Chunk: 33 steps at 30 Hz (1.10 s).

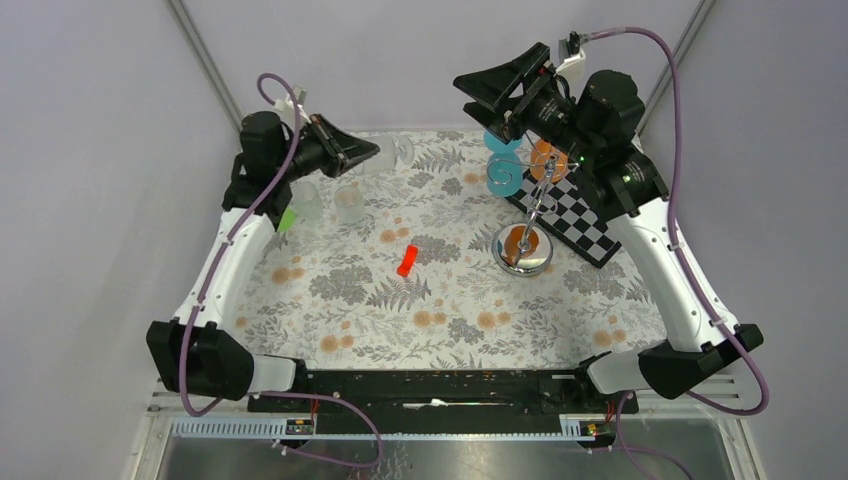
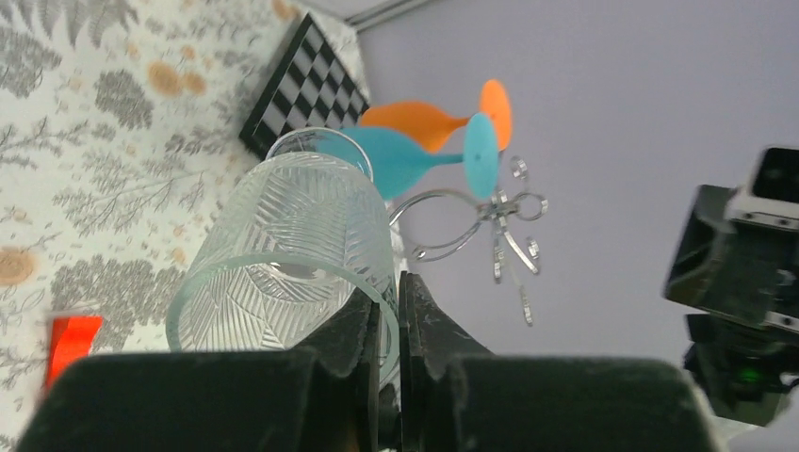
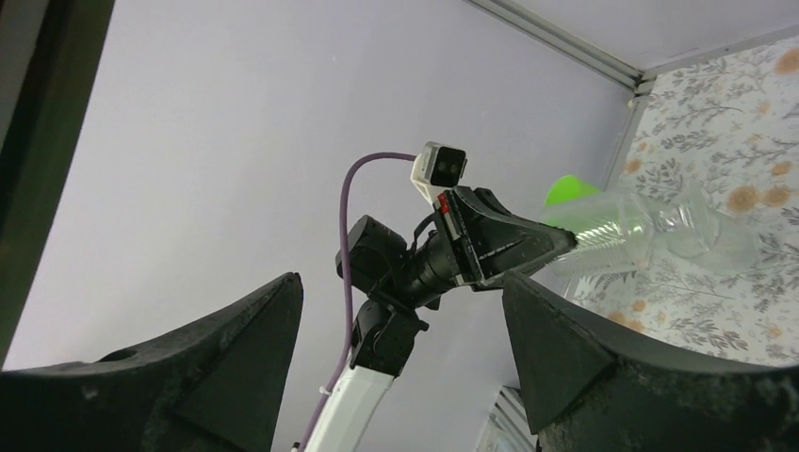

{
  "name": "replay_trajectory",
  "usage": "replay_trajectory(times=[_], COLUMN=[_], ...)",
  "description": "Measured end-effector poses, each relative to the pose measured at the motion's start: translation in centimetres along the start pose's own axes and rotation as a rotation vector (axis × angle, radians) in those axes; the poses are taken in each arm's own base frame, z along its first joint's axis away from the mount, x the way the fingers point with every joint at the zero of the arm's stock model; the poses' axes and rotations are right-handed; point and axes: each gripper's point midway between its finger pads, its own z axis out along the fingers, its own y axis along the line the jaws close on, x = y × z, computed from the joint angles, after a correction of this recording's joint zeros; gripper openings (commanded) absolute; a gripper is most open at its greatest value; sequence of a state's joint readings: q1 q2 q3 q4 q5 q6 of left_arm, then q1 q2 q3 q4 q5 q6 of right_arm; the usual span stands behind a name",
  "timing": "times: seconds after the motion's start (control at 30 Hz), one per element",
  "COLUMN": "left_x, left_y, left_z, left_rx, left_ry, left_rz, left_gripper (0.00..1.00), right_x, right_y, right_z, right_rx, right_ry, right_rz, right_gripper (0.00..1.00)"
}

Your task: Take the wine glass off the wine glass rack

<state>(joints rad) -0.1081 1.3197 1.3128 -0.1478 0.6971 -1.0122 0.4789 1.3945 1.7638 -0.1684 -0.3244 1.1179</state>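
The robot's left gripper should release the clear wine glass on the flowered tabletop (image 1: 390, 216) between the other clear glasses and the small red piece.
The wine glass rack (image 1: 522, 250) stands on its shiny disc base at the right, its wire arms (image 2: 499, 226) up on the thin pole. A teal wine glass (image 1: 503, 175) (image 2: 415, 155) and an orange wine glass (image 1: 545, 157) (image 2: 433, 118) hang from those arms. My right gripper (image 1: 485, 105) (image 3: 400, 282) hovers open just behind the teal glass, nothing between its fingers. My left gripper (image 1: 362, 152) (image 2: 398, 282) is raised at the back left. It is shut on the rim of a clear patterned wine glass.
A black-and-white chequered board (image 1: 572, 215) lies behind the rack's base. A small red piece (image 1: 406, 260) lies mid-table. Two clear glasses (image 1: 348, 203) and a green item (image 1: 288, 218) stand under the left arm. Grey walls close in the back and sides.
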Motion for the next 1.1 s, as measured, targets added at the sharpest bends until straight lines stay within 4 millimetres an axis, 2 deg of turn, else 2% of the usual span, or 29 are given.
replay_trajectory(times=[0.2, 0.37, 0.5, 0.67, 0.83, 0.93, 1.03, 1.1], left_x=[3.2, 4.5, 5.4, 7.4, 10.3, 12.1, 12.8, 12.4], left_y=[3.1, 6.1, 8.5, 12.5, 17.3, 20.2, 22.8, 23.1], left_z=[2.4, 4.5, 5.6, 6.7, 8.1, 8.4, 8.0, 7.9], left_rx=[-0.11, -0.242, -0.364, -0.546, -0.719, -0.796, -0.872, -0.895], left_ry=[0.106, 0.163, 0.188, 0.252, 0.375, 0.451, 0.497, 0.493], left_rz=[0.037, 0.1, 0.162, 0.245, 0.333, 0.356, 0.372, 0.39], left_gripper=[0.0, 0.0, 0.0, 0.0, 0.0, 0.0, 0.0, 0.0], right_x=[0.1, 0.4, 0.5, 0.6, 0.8, 0.9, 0.9, 0.9], right_y=[-1.0, -1.4, -0.7, -0.1, -0.2, -0.6, -0.8, -0.9], right_z=[-0.8, -2.1, -3.4, -4.9, -5.2, -5.0, -4.9, -4.8], right_rx=[0.057, 0.096, 0.081, 0.065, 0.066, 0.075, 0.078, 0.08], right_ry=[-0.006, -0.003, -0.013, -0.027, -0.027, -0.022, -0.021, -0.021], right_rz=[-0.031, -0.06, -0.085, -0.106, -0.111, -0.108, -0.107, -0.106], right_gripper=[0.84, 0.85, 0.84, 0.84, 0.84, 0.84, 0.84, 0.84])
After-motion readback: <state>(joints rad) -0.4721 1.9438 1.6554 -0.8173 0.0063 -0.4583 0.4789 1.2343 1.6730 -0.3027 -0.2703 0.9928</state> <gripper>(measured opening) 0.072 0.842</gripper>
